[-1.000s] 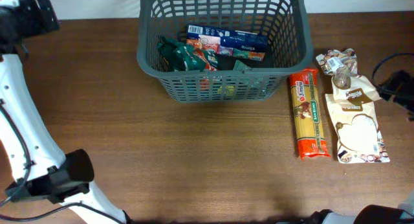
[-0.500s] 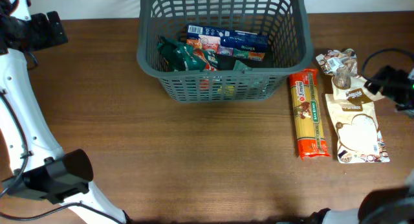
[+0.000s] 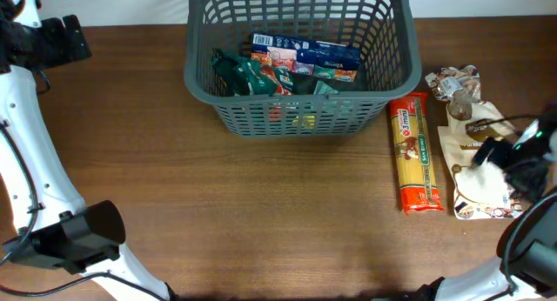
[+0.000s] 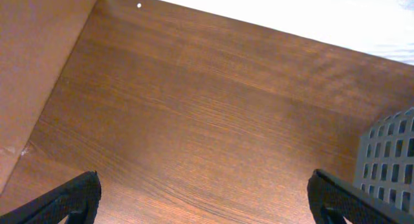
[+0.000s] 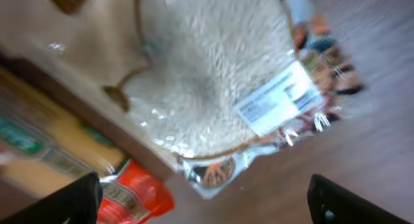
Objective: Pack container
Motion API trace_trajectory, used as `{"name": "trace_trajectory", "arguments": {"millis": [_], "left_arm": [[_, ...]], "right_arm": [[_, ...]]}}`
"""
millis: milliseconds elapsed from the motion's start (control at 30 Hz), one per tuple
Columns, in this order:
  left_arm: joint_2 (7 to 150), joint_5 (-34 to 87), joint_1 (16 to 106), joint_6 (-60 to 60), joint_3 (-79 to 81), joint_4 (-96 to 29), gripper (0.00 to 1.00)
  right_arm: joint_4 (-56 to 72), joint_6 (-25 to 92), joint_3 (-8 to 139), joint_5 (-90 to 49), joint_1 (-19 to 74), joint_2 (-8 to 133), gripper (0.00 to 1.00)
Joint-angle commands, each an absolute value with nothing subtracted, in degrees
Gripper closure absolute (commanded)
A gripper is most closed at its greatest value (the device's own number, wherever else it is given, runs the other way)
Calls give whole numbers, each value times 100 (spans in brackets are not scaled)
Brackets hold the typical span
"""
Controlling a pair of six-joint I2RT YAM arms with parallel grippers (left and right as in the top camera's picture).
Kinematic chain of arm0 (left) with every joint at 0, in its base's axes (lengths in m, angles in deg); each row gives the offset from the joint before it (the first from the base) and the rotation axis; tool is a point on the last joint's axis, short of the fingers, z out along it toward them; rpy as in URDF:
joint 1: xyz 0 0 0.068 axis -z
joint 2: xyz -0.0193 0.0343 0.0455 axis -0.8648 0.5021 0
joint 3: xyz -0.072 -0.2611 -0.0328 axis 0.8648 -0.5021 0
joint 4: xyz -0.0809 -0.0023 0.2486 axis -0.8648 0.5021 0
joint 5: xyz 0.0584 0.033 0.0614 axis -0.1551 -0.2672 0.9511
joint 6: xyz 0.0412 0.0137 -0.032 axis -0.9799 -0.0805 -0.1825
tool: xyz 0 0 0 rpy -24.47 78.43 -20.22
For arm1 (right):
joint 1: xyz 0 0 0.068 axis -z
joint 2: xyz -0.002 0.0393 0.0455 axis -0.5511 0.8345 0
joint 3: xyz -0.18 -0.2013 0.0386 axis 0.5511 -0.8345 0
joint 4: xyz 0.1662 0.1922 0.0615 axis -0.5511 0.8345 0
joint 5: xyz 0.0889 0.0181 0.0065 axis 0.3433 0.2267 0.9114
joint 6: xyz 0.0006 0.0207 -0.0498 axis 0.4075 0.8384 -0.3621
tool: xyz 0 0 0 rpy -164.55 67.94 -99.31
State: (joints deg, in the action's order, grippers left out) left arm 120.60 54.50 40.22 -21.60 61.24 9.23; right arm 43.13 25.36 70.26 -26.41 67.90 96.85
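The rice bag's long side faces the spaghetti packet. Next, my right gripper moves to the middle of the rice bag's long side (image 3: pixel 456 160) (image 5: pixel 81 78) and closes there.
The dark grey slotted basket (image 3: pixel 296 118) stands at the back middle of the table and holds a blue box (image 3: pixel 305 50) and green packets (image 3: pixel 248 75). A spaghetti packet (image 3: pixel 412 153) lies right of it, also in the right wrist view (image 5: pixel 58 159). A beige rice bag (image 3: pixel 477 162) lies further right and fills the right wrist view (image 5: pixel 207 75). A crinkled clear packet (image 3: pixel 452 82) lies behind it. My right gripper (image 5: pixel 204 201) is open above the rice bag's near end. My left gripper (image 4: pixel 207 201) is open over bare table at the far left, the basket's corner (image 4: pixel 391 159) to its right.
The brown wooden table (image 3: pixel 261 205) carries everything. A white wall edge runs along the back. My left arm's white links (image 3: pixel 26 162) stand along the left side. My right arm (image 3: pixel 531 162) reaches in over the right edge.
My right arm has come down, now hanging over the rice bag. The left arm has come down a little and the groceries have not moved.
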Motion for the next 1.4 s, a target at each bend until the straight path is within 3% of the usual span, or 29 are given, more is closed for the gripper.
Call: {"name": "trace_trajectory", "arguments": {"millis": [0, 433, 1367], "left_arm": [[12069, 5452, 3987, -2080, 6094, 927, 1], [12069, 5450, 3987, -2080, 6094, 927, 1], [12069, 5450, 3987, -2080, 6094, 927, 1]], "right_arm": [[3970, 2460, 6488, -2848, 6676, 9696, 1], [2683, 1675, 6073, -3524, 5483, 9698, 1], [2031, 1843, 5859, -3956, 5505, 9698, 4]]}}
